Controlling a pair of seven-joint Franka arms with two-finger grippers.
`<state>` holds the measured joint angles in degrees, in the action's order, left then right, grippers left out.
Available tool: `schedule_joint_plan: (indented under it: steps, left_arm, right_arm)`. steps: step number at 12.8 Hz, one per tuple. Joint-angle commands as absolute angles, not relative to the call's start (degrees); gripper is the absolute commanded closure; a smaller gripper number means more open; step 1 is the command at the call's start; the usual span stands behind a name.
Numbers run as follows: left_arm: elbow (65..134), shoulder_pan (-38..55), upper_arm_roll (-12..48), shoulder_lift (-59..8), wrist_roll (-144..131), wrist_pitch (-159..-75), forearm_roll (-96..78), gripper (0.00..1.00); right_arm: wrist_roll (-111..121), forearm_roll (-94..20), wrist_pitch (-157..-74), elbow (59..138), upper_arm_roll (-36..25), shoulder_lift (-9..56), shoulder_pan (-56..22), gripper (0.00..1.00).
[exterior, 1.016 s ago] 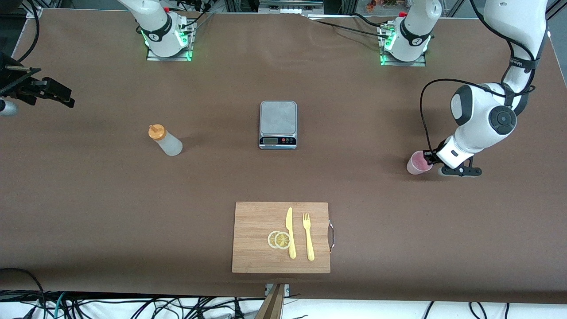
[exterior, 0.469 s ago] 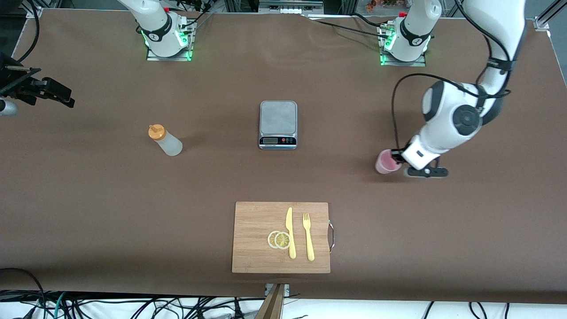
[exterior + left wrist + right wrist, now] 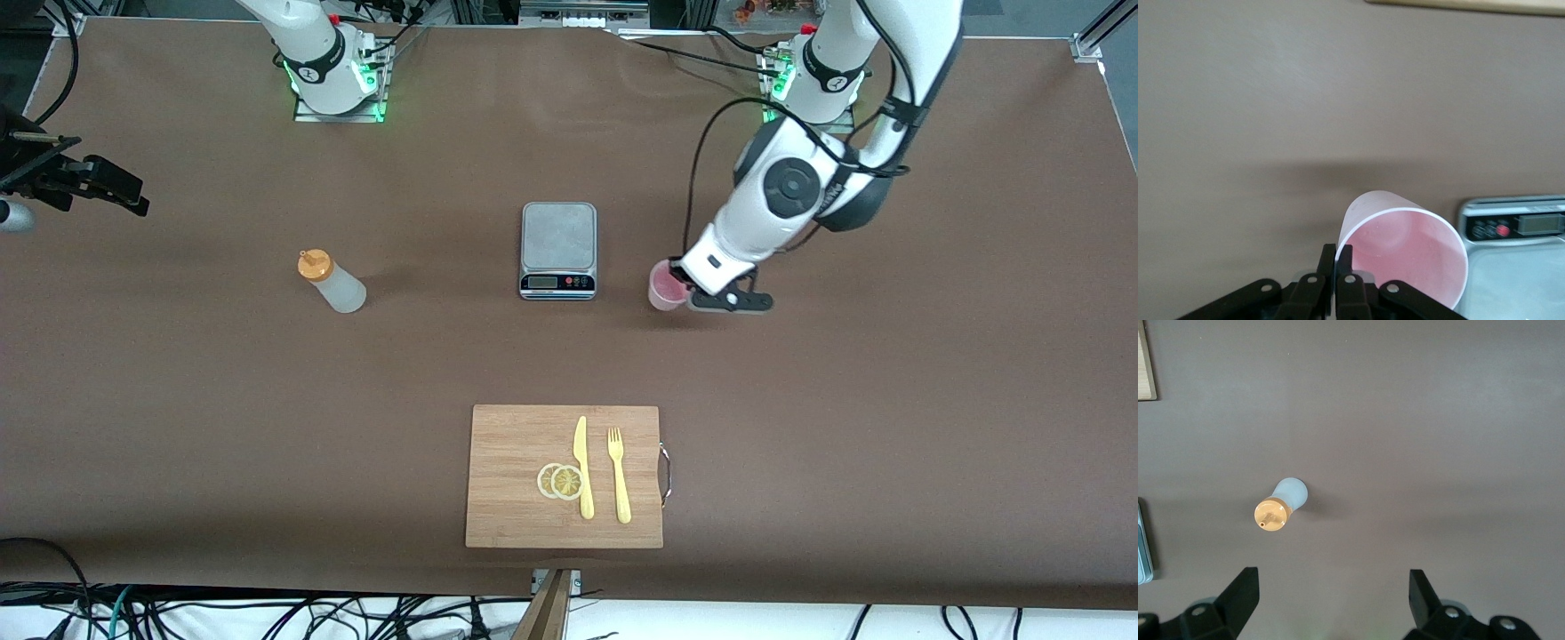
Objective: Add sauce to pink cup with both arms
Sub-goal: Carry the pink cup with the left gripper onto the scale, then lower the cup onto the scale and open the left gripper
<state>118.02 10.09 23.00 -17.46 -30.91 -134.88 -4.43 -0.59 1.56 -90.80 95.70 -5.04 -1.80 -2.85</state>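
The robot's left gripper will release the pink cup on the middle of the silver kitchen scale's flat plate point(image 3: 556, 239) point(image 3: 1530, 305).
The pink cup point(image 3: 665, 289) hangs from my left gripper point(image 3: 683, 284), which is shut on its rim with one finger inside and one outside. The cup is low over the table, right beside the scale at the left arm's end. In the left wrist view the cup point(image 3: 1405, 247) looks empty, and my left gripper point(image 3: 1337, 257) pinches its wall. The sauce bottle point(image 3: 331, 281), whitish with an orange cap, stands upright toward the right arm's end. My right gripper point(image 3: 124, 194) waits open, high at that end of the table. In the right wrist view my right gripper point(image 3: 1335, 587) looks down on the bottle point(image 3: 1281, 505).
A silver kitchen scale point(image 3: 557, 236) sits mid-table and also shows in the left wrist view point(image 3: 1518, 267). A wooden cutting board point(image 3: 507, 498) with a yellow knife point(image 3: 582, 467), a fork point(image 3: 619, 476) and lemon slices point(image 3: 560, 481) lies nearer the front camera.
My left arm has carried the pink cup from the left arm's end of the table toward the middle, up to the scale. The right arm and the bottle have not moved.
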Motion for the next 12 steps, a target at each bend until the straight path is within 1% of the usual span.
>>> schedule_joint_plan:
  steps: [1, 6, 12]
  left_arm:
    - [115.5, 15.7, 23.0, -17.8, -39.0, -133.8, -5.4, 1.0]
    - [111.2, 25.1, 22.9, -22.1, -51.5, -134.9, -4.9, 1.0]
    - [111.4, 29.4, 22.8, -25.2, -58.2, -139.7, -4.6, 1.0]
  right_arm:
    - [0.1, 1.1, -90.1, 94.6, -5.3, -1.6, -2.9, 0.01]
    - [0.1, 1.1, -89.9, 94.6, -5.1, -1.6, -2.9, 0.01]
    - [-0.2, 1.0, -90.3, 94.6, -5.0, -1.6, -2.9, 0.01]
